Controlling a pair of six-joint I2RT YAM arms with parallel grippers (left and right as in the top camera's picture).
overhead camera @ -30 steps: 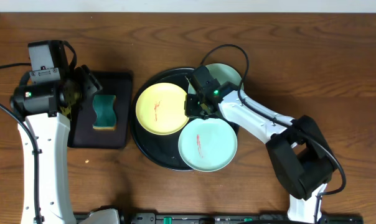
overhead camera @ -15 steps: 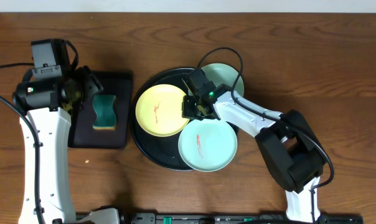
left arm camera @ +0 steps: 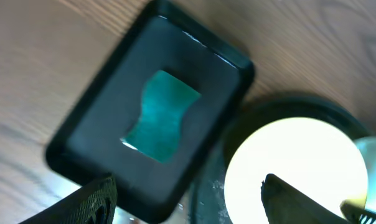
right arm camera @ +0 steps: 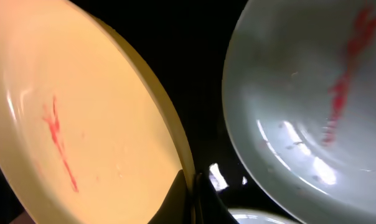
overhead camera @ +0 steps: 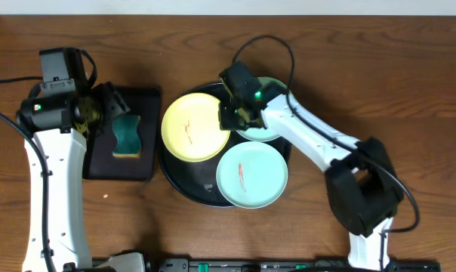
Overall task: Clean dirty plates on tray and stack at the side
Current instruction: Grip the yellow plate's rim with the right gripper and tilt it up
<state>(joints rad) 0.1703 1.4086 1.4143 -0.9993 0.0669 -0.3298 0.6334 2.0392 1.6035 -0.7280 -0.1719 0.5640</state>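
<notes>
The teal sponge's middle (overhead camera: 126,135) (left arm camera: 160,117) in the rectangular black tray is the next place for my left gripper to go to and close.
The pale yellow plate (overhead camera: 190,128) with a red smear is tilted up above the left of the round black tray (overhead camera: 184,185). My right gripper (overhead camera: 226,119) is shut on its right rim, also seen in the right wrist view (right arm camera: 189,186), where the yellow plate (right arm camera: 70,124) fills the left. A blue-green plate with a red smear (overhead camera: 252,175) lies at the tray's front right, and also shows in the right wrist view (right arm camera: 312,106). A second blue-green plate (overhead camera: 269,113) sits at the back, partly under my right arm. My left gripper (left arm camera: 185,199) is open and empty above the rectangular tray's edge.
A rectangular black tray (overhead camera: 137,162) at the left holds a teal sponge (overhead camera: 126,134), which also shows in the left wrist view (left arm camera: 160,115). Bare wooden table (overhead camera: 379,75) lies to the right and behind.
My right gripper has closed on the yellow plate's rim and lifted it, shifting it up and left. The left arm barely moved.
</notes>
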